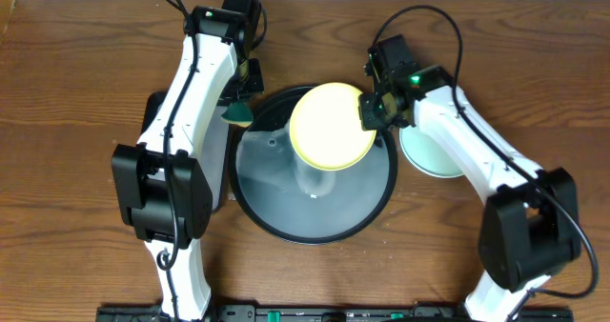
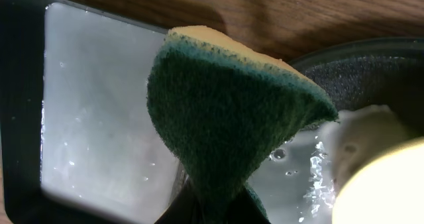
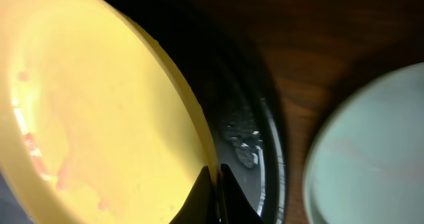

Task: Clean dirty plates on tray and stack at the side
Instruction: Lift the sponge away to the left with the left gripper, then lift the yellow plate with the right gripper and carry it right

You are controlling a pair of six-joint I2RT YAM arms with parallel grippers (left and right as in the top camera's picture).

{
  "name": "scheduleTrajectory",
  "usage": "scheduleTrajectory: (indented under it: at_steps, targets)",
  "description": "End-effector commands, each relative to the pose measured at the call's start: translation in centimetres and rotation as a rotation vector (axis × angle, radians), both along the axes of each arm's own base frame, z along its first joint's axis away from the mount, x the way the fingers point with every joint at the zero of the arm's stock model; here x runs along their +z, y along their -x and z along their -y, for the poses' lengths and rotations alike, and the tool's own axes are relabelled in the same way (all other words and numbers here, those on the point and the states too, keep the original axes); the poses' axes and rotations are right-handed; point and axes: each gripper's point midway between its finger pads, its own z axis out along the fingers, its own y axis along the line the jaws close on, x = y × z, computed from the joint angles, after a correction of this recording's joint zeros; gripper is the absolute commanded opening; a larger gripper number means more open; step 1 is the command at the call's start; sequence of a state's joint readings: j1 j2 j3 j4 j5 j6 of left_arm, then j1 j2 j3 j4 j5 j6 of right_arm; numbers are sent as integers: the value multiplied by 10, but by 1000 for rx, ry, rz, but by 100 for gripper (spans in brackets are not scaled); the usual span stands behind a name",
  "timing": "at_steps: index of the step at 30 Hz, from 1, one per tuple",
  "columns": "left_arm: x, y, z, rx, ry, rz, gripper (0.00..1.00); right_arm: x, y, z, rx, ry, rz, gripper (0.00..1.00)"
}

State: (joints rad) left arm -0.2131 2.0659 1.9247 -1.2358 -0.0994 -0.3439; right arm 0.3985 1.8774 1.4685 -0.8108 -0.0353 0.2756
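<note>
The pale yellow plate will go down on top of the mint-green plate (image 1: pixel 442 137) beside the round tray, set there by my right gripper.
The pale yellow plate (image 1: pixel 332 124) is held tilted above the large round black tray (image 1: pixel 276 222). My right gripper (image 1: pixel 367 112) is shut on its right rim; in the right wrist view the fingers (image 3: pixel 213 177) pinch the plate's edge (image 3: pixel 99 111), which shows reddish smears. My left gripper (image 1: pixel 240 101) is shut on a green and yellow sponge (image 1: pixel 236 112), held at the tray's left edge; the sponge (image 2: pixel 225 118) fills the left wrist view. A mint-green plate (image 1: pixel 427 155) lies on the table right of the tray, also in the right wrist view (image 3: pixel 371 158). Only one mint-green plate is visible.
The round tray's floor is wet. A smaller rectangular black tray (image 2: pixel 99 118) holding water sits left of the round tray, mostly under my left arm. Wooden table (image 1: pixel 76 93) all around.
</note>
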Motion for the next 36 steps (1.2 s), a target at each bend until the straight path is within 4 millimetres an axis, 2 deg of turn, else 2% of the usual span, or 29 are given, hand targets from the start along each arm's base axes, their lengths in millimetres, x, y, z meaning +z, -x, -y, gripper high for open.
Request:
scheduleTrajectory:
  at_steps: [1,3,7,11,22,28,36]
  targets:
    - [17,-2,1,13,13,42,8,17,-1,6,7,64,65,1]
    - [17,-2,1,13,14,43,8,21,1,6,7,70,69,1]
    - [17,-2,1,13,14,43,8,28,2,30,-78,210,107,1]
    - [17,-3,1,13,14,44,8,50,4,37,-93,307,188,1]
    - [17,-3,1,13,14,46,8,147,18,45,-162,537,535,1]
    - [17,-4,1,13,16,51,8,194,39,35,-182,674,721,1]
    - [17,-4,1,13,16,51,8,224,59,18,-187,791,866,1]
